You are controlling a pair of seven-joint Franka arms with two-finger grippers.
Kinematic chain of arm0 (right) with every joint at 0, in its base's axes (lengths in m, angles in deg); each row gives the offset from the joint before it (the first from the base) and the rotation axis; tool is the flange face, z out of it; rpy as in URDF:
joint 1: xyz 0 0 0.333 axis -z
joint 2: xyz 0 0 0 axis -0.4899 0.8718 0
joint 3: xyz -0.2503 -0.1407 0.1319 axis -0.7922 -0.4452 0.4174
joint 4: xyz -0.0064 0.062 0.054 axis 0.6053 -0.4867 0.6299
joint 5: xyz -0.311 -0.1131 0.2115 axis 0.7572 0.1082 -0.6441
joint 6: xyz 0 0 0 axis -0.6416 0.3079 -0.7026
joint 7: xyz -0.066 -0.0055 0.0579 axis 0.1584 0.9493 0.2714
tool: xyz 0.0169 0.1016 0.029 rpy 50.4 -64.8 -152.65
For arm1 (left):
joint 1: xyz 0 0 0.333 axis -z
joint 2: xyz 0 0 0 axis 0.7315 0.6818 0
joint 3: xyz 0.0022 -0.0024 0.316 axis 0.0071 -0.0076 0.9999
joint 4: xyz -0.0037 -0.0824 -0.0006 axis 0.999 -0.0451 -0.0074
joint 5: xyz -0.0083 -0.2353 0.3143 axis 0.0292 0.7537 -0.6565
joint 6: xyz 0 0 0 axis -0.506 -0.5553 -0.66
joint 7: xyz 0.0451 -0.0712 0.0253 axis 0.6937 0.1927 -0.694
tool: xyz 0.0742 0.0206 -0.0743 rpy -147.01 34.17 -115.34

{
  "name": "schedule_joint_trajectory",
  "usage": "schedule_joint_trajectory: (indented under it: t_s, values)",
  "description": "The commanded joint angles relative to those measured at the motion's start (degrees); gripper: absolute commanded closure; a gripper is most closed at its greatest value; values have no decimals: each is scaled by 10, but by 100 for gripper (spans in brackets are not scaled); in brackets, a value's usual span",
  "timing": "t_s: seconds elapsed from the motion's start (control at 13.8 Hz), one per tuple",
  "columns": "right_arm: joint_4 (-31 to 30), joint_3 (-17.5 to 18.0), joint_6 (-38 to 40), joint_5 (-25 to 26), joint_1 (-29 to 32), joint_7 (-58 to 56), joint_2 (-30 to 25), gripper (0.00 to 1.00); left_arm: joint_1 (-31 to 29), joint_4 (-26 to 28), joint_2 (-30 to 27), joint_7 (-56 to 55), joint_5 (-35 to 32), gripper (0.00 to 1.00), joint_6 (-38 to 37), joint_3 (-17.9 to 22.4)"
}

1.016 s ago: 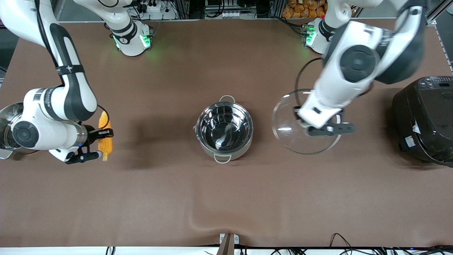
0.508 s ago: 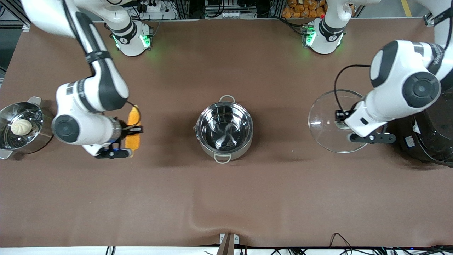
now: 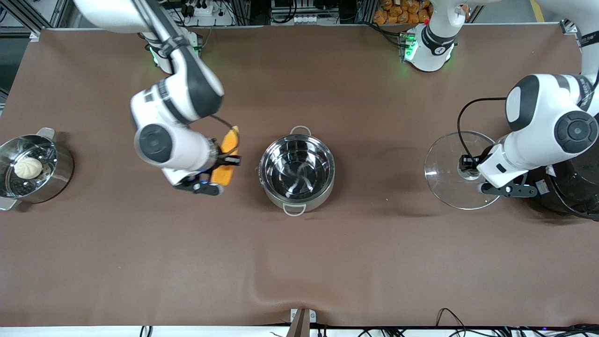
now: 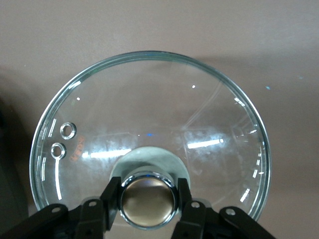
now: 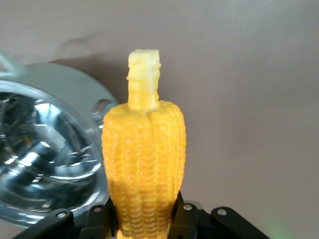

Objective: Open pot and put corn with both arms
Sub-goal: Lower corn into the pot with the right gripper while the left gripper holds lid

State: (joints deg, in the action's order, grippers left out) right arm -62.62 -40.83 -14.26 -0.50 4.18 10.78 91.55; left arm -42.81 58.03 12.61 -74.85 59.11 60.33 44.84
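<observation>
My left gripper is to set the glass lid free on the bare table [image 3: 438, 185], in the space that lies between the steel pot and the black cooker.
The steel pot [image 3: 297, 170] stands open and empty at the table's middle; part of it shows in the right wrist view [image 5: 45, 164]. My right gripper [image 3: 223, 172] is shut on the yellow-orange corn [image 3: 225, 159], holding it above the table just beside the pot, toward the right arm's end. The cob with its pale stem fills the right wrist view [image 5: 143, 164]. My left gripper [image 3: 472, 177] is shut on the metal knob [image 4: 147, 199] of the glass lid [image 3: 456, 169], held low over the table next to the black cooker. The lid shows in the left wrist view [image 4: 149, 124].
A big black cooker [image 3: 575, 192] stands at the left arm's end of the table. A second steel pot [image 3: 47, 178] with a white bun [image 3: 27, 167] stands at the right arm's end. A fold in the brown cloth [image 3: 262, 290] lies near the front camera.
My right gripper has carried the corn from the right arm's end toward the pot. My left gripper has moved the lid away from the pot, close to the black cooker.
</observation>
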Motion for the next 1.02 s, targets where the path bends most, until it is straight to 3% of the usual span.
schedule_joint_trajectory:
  t_s: [0.0,0.15,0.58,0.94]
  values:
    - [61,-7,10,-48,-31,51,37,100,-9,78,-38,4,-35,100,71,-7]
    - [74,-7,9,-87,-45,53,49,100,-24,109,-37,6,-49,100,122,-8]
    - [96,-8,-37,-91,-84,55,96,100,-44,202,-21,13,-50,100,283,-8]
    - [98,-8,-134,-87,-107,33,142,100,-42,205,6,3,-44,100,324,-10]
